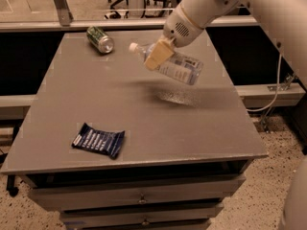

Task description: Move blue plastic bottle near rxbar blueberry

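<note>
Next, I release the blue plastic bottle on the grey table [118, 103] just behind the rxbar blueberry.
The blue plastic bottle [180, 67] is clear with a white cap pointing left and a printed label. It hangs on its side in the air above the middle-right of the table, with its shadow below. My gripper [160, 54] is shut on the bottle near its neck end, one tan finger [157, 55] across its front. The white arm comes down from the upper right. The rxbar blueberry [98, 140], a flat dark navy wrapper, lies near the table's front left corner, well apart from the bottle.
A green can [100, 39] lies on its side at the table's back left. The grey table [144, 119] has drawers under its front edge. A rail and chairs stand behind. Speckled floor lies to the right.
</note>
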`<move>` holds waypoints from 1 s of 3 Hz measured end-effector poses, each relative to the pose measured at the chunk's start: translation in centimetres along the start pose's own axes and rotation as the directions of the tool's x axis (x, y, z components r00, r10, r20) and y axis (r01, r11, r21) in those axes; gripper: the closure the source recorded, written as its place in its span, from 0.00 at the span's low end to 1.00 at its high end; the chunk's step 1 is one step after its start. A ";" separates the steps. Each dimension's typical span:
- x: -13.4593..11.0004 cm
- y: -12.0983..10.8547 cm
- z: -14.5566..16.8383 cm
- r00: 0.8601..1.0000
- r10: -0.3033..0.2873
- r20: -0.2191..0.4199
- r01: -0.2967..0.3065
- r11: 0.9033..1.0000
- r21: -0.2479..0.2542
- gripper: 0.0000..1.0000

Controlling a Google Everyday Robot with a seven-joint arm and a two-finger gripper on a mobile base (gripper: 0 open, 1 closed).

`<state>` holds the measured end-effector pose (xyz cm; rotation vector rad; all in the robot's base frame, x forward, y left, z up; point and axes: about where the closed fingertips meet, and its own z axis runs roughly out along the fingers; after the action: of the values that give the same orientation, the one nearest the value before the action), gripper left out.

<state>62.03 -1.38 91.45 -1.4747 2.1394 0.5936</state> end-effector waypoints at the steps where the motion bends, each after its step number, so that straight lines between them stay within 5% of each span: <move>1: 0.1 6.5 0.4 0.975 -0.219 -0.034 0.217 0.974 -0.060 1.00; 2: 0.0 11.7 2.1 0.939 -0.338 -0.066 0.335 0.941 -0.058 1.00; 3: -0.9 15.0 4.1 0.916 -0.393 -0.077 0.389 0.920 -0.053 1.00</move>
<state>48.76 6.56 89.99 -1.9131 1.8214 0.4282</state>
